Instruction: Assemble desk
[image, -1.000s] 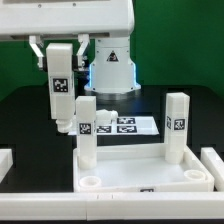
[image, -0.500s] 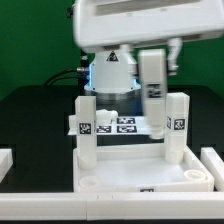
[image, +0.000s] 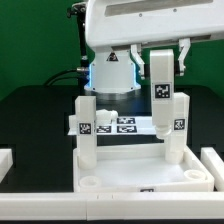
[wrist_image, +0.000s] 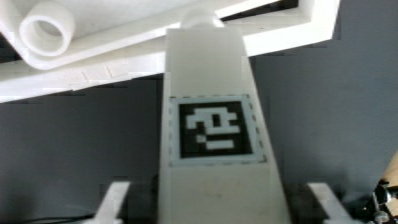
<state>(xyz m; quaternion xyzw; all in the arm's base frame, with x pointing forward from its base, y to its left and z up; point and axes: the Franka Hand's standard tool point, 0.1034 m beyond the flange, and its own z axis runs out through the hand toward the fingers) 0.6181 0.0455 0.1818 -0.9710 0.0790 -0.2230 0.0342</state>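
Note:
The leg, now hanging beside a standing leg, will be let go of upright in the panel's front corner socket (image: 196, 176), ahead of the standing leg nearest my gripper.
The desk's white rimmed panel (image: 120, 178) lies at the front with two square legs standing upright in its back corners, one on the exterior view's left (image: 86, 128) and one on its right (image: 177, 125). My gripper (image: 160, 58) is shut on a third tagged leg (image: 160, 95), which hangs upright just beside the right standing leg, its lower end above the panel's back edge. In the wrist view the held leg (wrist_image: 217, 90) runs away from my gripper (wrist_image: 217, 205), with the fingers (wrist_image: 118, 200) on either side, and the panel's rim (wrist_image: 107, 78) and a round socket (wrist_image: 43, 35) lie beyond.
The marker board (image: 122, 126) lies flat behind the panel on the black table. The arm's base (image: 110, 72) stands behind it. White raised blocks sit at the front left (image: 6, 160) and front right (image: 214, 160) edges.
My gripper has carried the held leg from the exterior view's left, beside the left standing leg, across to the right, close to the right standing leg.

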